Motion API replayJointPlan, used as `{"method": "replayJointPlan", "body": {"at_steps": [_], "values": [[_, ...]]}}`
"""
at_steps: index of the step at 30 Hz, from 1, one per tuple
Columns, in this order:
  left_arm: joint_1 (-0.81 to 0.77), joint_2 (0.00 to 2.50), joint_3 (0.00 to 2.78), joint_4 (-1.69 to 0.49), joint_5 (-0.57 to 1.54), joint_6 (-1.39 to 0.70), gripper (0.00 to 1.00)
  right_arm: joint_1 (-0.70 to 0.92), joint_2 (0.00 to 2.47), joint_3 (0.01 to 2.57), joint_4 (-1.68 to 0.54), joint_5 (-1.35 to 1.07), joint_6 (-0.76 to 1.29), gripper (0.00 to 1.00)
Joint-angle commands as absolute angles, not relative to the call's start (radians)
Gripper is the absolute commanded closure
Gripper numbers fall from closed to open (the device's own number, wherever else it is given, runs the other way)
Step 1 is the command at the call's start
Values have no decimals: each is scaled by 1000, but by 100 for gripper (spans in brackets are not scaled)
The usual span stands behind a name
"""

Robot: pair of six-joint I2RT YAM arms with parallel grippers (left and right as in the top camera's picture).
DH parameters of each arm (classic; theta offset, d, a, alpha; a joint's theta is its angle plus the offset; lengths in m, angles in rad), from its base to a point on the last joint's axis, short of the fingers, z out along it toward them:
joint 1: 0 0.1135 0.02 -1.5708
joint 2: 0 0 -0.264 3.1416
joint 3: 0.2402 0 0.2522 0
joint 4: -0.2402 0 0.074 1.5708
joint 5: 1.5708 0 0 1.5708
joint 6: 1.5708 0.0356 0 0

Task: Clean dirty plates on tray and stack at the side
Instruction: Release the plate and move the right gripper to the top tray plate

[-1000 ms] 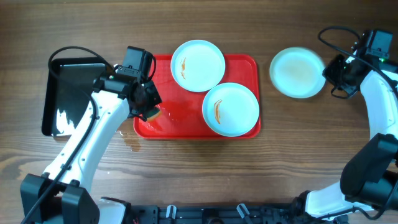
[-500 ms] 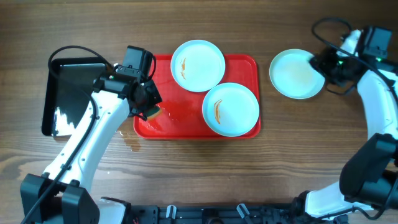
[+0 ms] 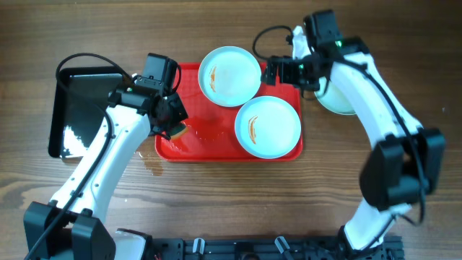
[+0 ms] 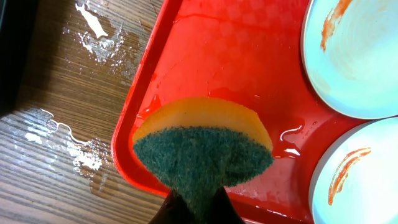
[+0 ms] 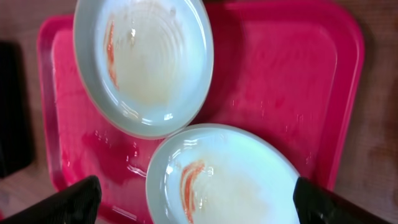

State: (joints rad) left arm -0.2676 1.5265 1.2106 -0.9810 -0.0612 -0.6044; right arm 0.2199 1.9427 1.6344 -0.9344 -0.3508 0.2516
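Observation:
My right gripper needs to grip the rim of the plate at the red tray's back edge on the side (image 3: 259, 78) (image 5: 212, 65) opposite the plate's orange smear.
The red tray (image 3: 216, 144) holds two plates with orange smears: one at its back edge (image 3: 229, 76) and one at the front right (image 3: 268, 126). A third plate (image 3: 333, 102) lies on the wood right of the tray, mostly hidden under my right arm. My right gripper (image 3: 284, 73) hangs open and empty over the tray, above the two plates (image 5: 143, 62) (image 5: 230, 180). Its own wrist view shows that gripper (image 5: 202, 205) with the fingertips (image 5: 68, 202) far apart. My left gripper (image 4: 196, 208) is shut on a yellow and green sponge (image 4: 202, 146) over the tray's wet left corner (image 4: 217, 56).
A glossy black tray (image 3: 79, 108) lies at the far left. Water is spilled on the wood (image 4: 93, 155) beside the red tray's left rim. Cables loop behind both arms.
My right arm has swung left, from the plate on the wood to above the tray, and its jaws have opened. That plate stays on the table. The left arm has not moved.

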Motion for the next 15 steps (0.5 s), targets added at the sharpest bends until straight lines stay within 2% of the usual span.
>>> {"method": "replayJointPlan", "body": {"at_steps": [1,3,5,9,15], "values": [[-262,1518,1208,-981,-67,-611,96,217,2112,1832,-1008,-308,210,1],[-262,1518,1208,-984,-67,-611,96,218,2146,1854,-963,-315,213,0],[-262,1518,1208,-987,-67,-611,96,218,2167,1852,-889,-313,219,7],[-262,1518,1208,-989,-67,-611,96,220,2188,1850,-818,-314,260,31],[-262,1518,1208,-987,-67,-611,96,257,2245,1850,-777,-311,269,33]]}}
